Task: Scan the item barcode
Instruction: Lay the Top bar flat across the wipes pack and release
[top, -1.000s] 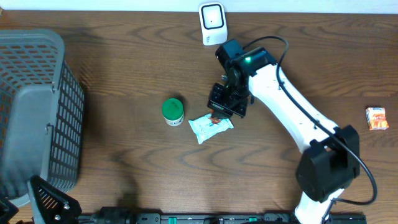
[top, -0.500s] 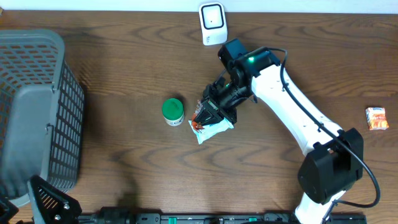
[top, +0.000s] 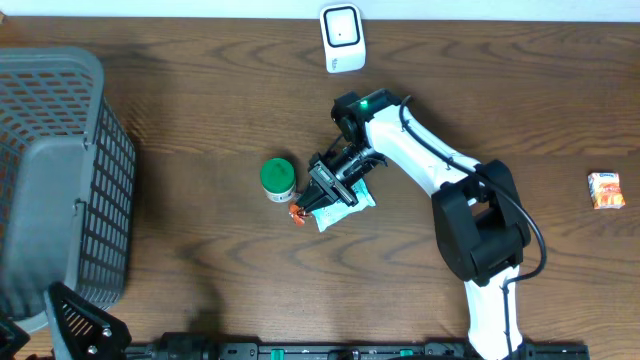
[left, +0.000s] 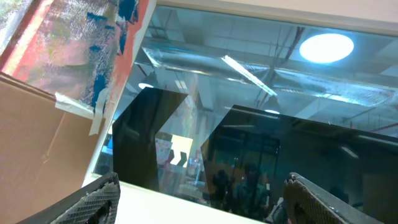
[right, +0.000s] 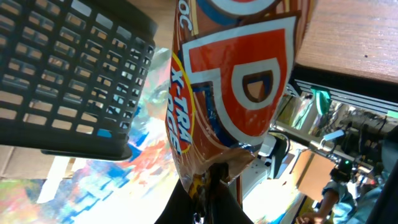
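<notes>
The Top bar is pinched by its crimped end in my right gripper, so next I lay it flat and take it across its middle (right: 235, 84) before scanning.
My right gripper (top: 307, 203) hangs low over the table middle, shut on an orange snack packet (top: 297, 211). In the right wrist view the packet (right: 239, 93), with a big white-edged "P" on it, fills the centre, and its crimped end is pinched in the right gripper (right: 210, 186). The white barcode scanner (top: 341, 38) stands at the table's far edge, well beyond the packet. My left gripper (left: 202, 205) is open with nothing between its fingers (left: 99, 198); its camera looks up at a window and ceiling lights.
A white and teal pouch (top: 347, 202) lies just right of the held packet, and a green-lidded can (top: 278, 179) stands to its left. A grey mesh basket (top: 60, 170) fills the left side. A small orange box (top: 605, 190) lies far right.
My right arm has swung left and toward the table front, turning its wrist, with the orange packet pinched in it. The white pouch has stayed where it was. The left gripper has not moved.
</notes>
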